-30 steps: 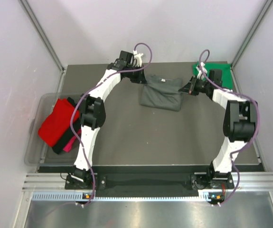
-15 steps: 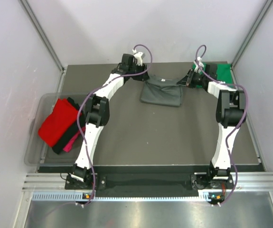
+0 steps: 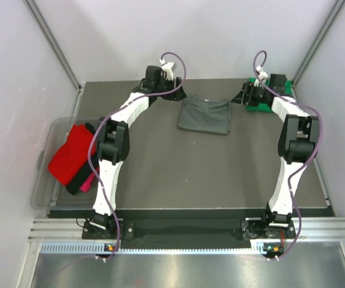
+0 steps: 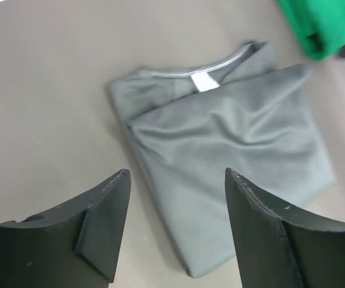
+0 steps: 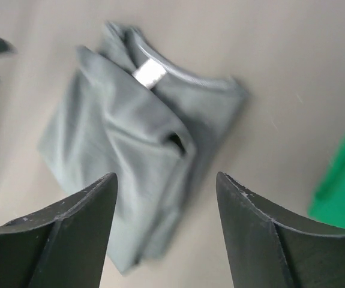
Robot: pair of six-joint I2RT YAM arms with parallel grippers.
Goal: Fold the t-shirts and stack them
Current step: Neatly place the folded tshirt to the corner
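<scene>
The robot's right gripper needs to next move to the dark grey t-shirt's side nearest the bright green t-shirt and grip that side's middle (image 3: 225,114) (image 5: 167,183).
The dark grey t-shirt (image 3: 205,116) lies folded on the table at the far middle, collar and white label facing the back. In the left wrist view this grey shirt (image 4: 232,138) sits just beyond my left gripper (image 4: 177,174), which is open and empty. My left gripper (image 3: 176,96) hovers off the shirt's far left corner. At the far right corner, my right gripper (image 3: 245,99) hovers too. It (image 5: 166,177) is open and empty above the grey shirt (image 5: 130,144). A bright green t-shirt (image 3: 261,107) lies at the back right, partly under the right arm.
A clear plastic tub (image 3: 42,180) stands on the table's left side, holding a red shirt (image 3: 70,157) over a black one (image 3: 78,185) and a pink one (image 3: 89,183). Grey walls and metal posts close in the back and both sides.
Both grippers have opened and let go of the grey shirt, which now lies flat as a folded square. Both have drawn back from its far corners.
</scene>
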